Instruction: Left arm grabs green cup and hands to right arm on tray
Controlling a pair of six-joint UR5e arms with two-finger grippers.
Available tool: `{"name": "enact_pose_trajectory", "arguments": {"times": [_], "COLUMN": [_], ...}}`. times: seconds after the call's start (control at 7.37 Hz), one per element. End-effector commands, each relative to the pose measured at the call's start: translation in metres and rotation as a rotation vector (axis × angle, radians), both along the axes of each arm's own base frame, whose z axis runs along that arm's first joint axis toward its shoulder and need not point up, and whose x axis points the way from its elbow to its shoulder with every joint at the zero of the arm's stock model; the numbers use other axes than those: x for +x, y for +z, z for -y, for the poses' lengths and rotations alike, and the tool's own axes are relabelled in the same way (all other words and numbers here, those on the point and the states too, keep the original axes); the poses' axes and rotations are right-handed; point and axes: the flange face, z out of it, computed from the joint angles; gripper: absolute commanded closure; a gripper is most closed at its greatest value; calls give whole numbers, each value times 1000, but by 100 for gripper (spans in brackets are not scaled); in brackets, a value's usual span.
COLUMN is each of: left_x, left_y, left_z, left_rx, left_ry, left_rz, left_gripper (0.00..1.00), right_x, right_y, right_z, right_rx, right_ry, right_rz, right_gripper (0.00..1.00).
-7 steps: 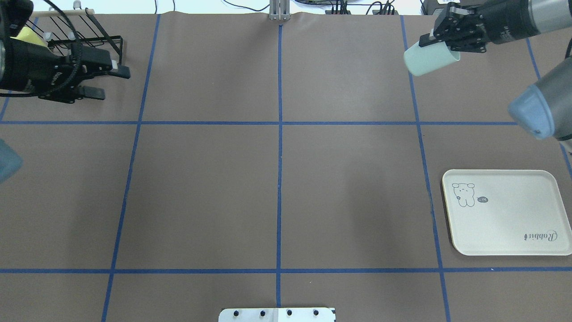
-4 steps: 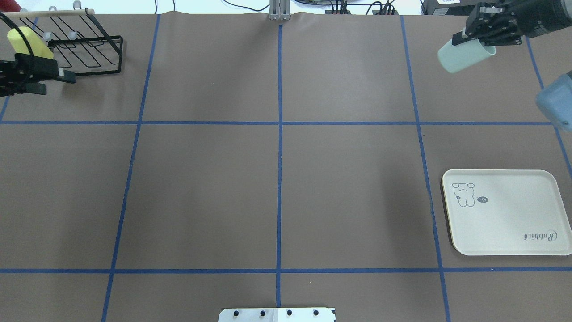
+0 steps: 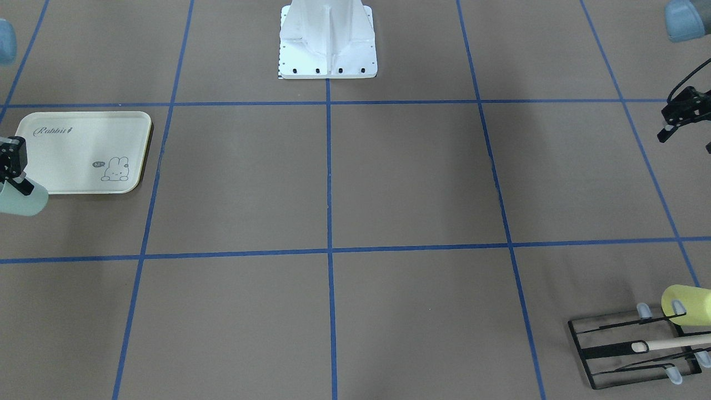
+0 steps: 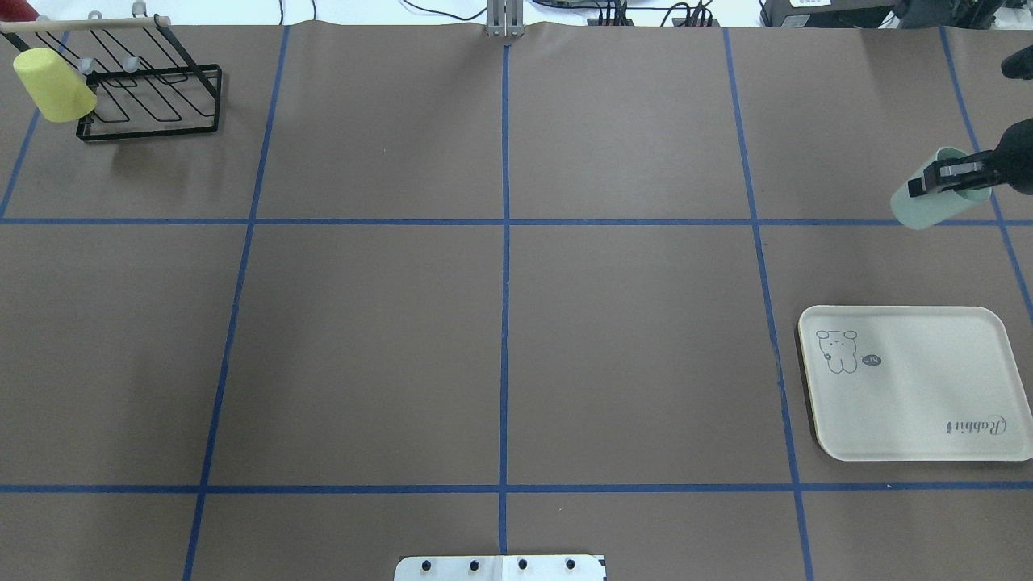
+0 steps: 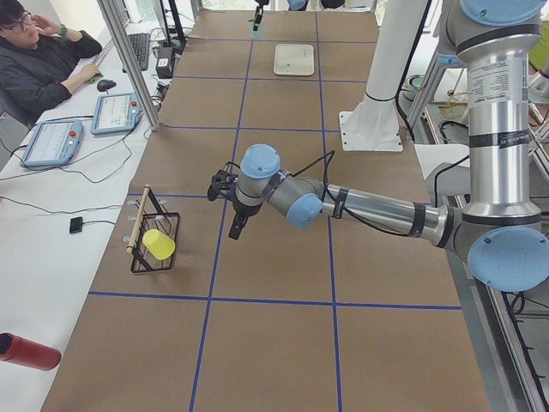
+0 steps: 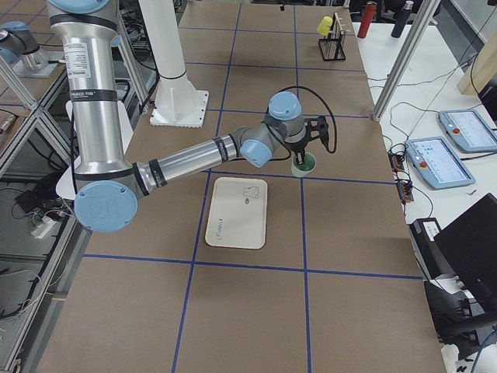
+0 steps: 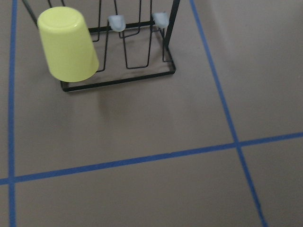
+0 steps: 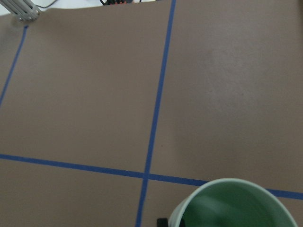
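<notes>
The green cup will go down from my right gripper onto the cream tray [image 3: 80, 163] beside the rabbit's small dark speech bubble.
The green cup [image 4: 928, 206] hangs in my right gripper [image 4: 946, 176], which is shut on its rim. It is over the table at the right edge, beyond the tray's far side and apart from it. The cup also shows in the front view [image 3: 19, 201], the right side view [image 6: 303, 165] and, open end up, in the right wrist view [image 8: 232, 203]. The cream tray [image 4: 928, 403] with the rabbit drawing lies near the front right and carries nothing. My left gripper [image 3: 686, 139] is at the table's left side, fingers apart and empty, out of the overhead view.
A pale yellow cup [image 4: 52, 85] sits upside down on a prong of the black wire rack [image 4: 149, 133] at the back left; the left wrist view shows the cup [image 7: 68, 45] too. The robot's white base plate [image 4: 500, 567] is at the front middle.
My right gripper has carried the green cup from the back edge rightward and nearer the tray. My left arm has drawn back from the rack and left the overhead view.
</notes>
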Motion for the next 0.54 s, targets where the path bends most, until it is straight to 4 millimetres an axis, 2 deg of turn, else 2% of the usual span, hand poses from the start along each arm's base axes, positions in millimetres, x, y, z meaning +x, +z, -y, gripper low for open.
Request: {"name": "enact_pose_trajectory", "arguments": {"times": [0.0, 0.14, 0.41], "left_x": [-48, -55, -55], "left_y": [34, 50, 61], "left_z": [-9, -12, -14], "left_rx": [-21, -55, -77], "left_ry": [104, 103, 103], "left_rz": [76, 78, 79], "left_gripper": [0, 0, 0], "right_x": [-32, -32, -24], "right_y": [37, 51, 56], "right_z": [-59, -78, -113], "right_rx": [34, 25, 27], "right_ry": [-25, -52, -76], "right_rz": [-187, -222, -255], "right_gripper": [100, 100, 100]}}
